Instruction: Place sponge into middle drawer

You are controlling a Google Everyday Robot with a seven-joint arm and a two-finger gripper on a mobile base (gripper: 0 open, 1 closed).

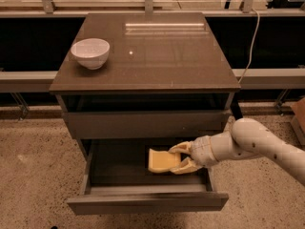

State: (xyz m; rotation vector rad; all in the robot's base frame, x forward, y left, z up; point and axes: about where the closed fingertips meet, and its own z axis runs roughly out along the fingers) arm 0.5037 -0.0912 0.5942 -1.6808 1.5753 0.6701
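Next, my gripper lets go of the sponge near the centre of the open middle drawer's dark bottom [161,170].
The pale yellow sponge [162,161] is held over the right part of the open middle drawer [119,163], just above its dark floor. My gripper [180,157] reaches in from the right on a white arm [252,144]. Its yellowish fingers [182,148] are shut on the sponge's right end, one above and one below. The drawer is pulled out towards the camera, its plain front panel [147,202] at the bottom of the view.
A white bowl [90,52] stands on the cabinet top [157,56] at the back left. A closed grey drawer front [143,123] sits just above the open drawer. A cable [251,37] hangs at the right. Speckled floor surrounds the cabinet.
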